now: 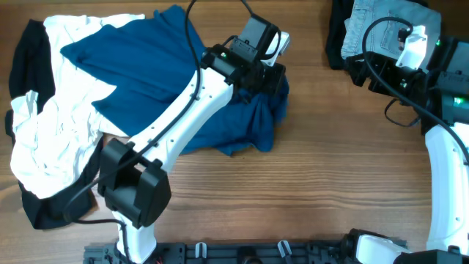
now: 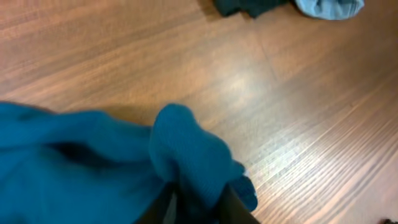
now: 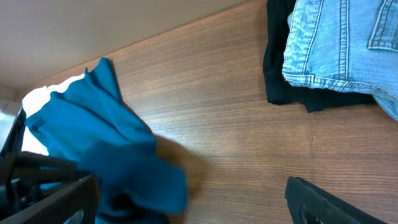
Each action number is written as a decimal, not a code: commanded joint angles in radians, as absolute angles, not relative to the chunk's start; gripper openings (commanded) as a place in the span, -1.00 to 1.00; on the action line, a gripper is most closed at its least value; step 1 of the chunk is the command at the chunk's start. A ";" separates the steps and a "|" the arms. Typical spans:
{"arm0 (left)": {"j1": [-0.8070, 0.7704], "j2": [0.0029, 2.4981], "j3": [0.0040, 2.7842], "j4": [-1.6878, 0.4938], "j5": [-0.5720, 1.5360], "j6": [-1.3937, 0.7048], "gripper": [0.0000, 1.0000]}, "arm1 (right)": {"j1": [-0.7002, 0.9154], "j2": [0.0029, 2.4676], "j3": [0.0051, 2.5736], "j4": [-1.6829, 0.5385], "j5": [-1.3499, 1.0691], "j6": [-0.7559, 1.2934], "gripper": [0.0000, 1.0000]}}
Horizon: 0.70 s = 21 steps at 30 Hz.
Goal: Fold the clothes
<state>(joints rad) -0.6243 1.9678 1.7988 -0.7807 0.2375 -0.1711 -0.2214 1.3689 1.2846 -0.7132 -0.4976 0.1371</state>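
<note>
The blue shirt's bunched end [image 1: 270, 127] [image 3: 166, 198], just in front of my left gripper's fingers, is the next thing my right gripper will go to and close on.
A blue shirt [image 1: 146, 73] lies crumpled across the middle-left of the table. My left gripper [image 1: 265, 73] is at its right edge and is shut on a fold of the blue shirt [image 2: 186, 155], with cloth bunched between the fingers [image 2: 199, 208]. My right gripper [image 1: 366, 72] is at the far right near the folded jeans [image 1: 375, 22]. It is open and empty, with its fingers wide apart [image 3: 193, 205] above bare wood. The blue shirt [image 3: 106, 143] also shows at the left of the right wrist view.
A pile of white clothes [image 1: 44, 132] and a black garment [image 1: 33, 44] lie at the left edge. The light blue jeans [image 3: 336, 43] rest on a black garment [image 3: 280, 68] at the back right. Bare wooden table [image 1: 330, 169] lies in front.
</note>
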 commanded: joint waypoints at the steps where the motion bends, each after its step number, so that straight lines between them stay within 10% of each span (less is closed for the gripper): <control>1: -0.598 1.965 1.822 -0.685 0.219 -0.161 -0.05 | -0.224 1.365 1.298 -0.704 -0.518 0.131 0.93; 3: -0.517 1.964 1.938 -0.727 0.234 -0.162 0.94 | -0.224 1.365 1.298 -0.704 -0.518 0.130 0.93; 4: -0.454 1.963 2.051 -0.822 0.245 -0.161 1.00 | -0.223 1.366 1.298 -0.705 -0.519 0.131 0.94; 11: -0.084 1.958 2.291 -1.533 0.241 -0.030 1.00 | 0.007 1.422 1.271 -0.897 -0.440 0.098 0.99; 21: 0.086 1.964 2.288 -1.642 0.211 -0.029 1.00 | 0.375 1.555 0.965 -0.577 -0.379 0.258 0.99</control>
<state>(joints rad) 0.0872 1.9579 2.2852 -1.6398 0.2119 -0.0486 0.3317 1.5051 0.9932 -0.6441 -0.3801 0.2184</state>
